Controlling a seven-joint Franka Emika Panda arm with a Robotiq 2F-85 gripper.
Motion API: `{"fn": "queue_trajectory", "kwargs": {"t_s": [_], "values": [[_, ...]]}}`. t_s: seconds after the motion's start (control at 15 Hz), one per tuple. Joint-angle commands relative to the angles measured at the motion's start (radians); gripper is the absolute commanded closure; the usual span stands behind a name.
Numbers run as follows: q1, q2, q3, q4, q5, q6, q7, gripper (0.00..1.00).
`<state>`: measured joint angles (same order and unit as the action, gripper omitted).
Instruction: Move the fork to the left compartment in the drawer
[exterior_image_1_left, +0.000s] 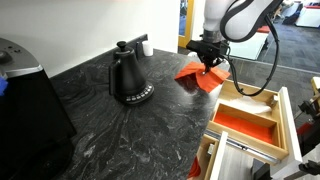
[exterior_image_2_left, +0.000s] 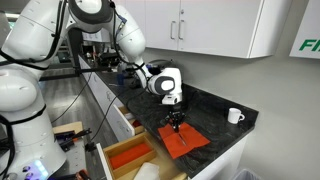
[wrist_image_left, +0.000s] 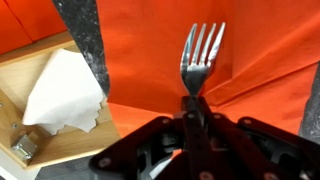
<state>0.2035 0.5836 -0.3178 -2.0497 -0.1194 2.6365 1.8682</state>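
The orange-red mat bunches up with the fork in my gripper, so next I open, let the mat settle flat and grab just the fork's handle (wrist_image_left: 193, 92).
In the wrist view my gripper (wrist_image_left: 192, 108) is shut on the fork (wrist_image_left: 200, 55), a slim silvery-white fork whose tines point away from me, with the orange-red cloth bunched and lifted along with it. In both exterior views the gripper (exterior_image_1_left: 209, 60) (exterior_image_2_left: 174, 122) hangs over the cloth (exterior_image_1_left: 200, 78) (exterior_image_2_left: 186, 140) on the dark countertop. The drawer (exterior_image_1_left: 250, 120) (exterior_image_2_left: 128, 155) is open below the counter edge, light wood with an orange-red lined section. In the wrist view a wooden drawer compartment (wrist_image_left: 60, 150) holds a white napkin (wrist_image_left: 65, 90).
A black kettle (exterior_image_1_left: 128, 78) stands on the dark marble counter. A white mug (exterior_image_2_left: 235, 116) sits near the wall. A black appliance (exterior_image_1_left: 25, 110) fills the near corner. A small metal bracket is screwed onto the wooden drawer frame.
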Motion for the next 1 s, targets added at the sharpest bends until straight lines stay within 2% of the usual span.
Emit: {"fn": "queue_trajectory", "kwargs": {"t_s": [0.0,0.27,0.33,0.93], "values": [[-0.010,0.008,-0.001,-0.017,-0.014,0.051,0.017,0.96],[-0.006,0.018,-0.008,-0.023,-0.011,0.065,0.015,0.96],[-0.002,0.021,-0.014,-0.021,-0.011,0.061,0.023,0.76],[-0.008,0.035,-0.017,-0.005,-0.008,0.061,0.014,0.18]]}}
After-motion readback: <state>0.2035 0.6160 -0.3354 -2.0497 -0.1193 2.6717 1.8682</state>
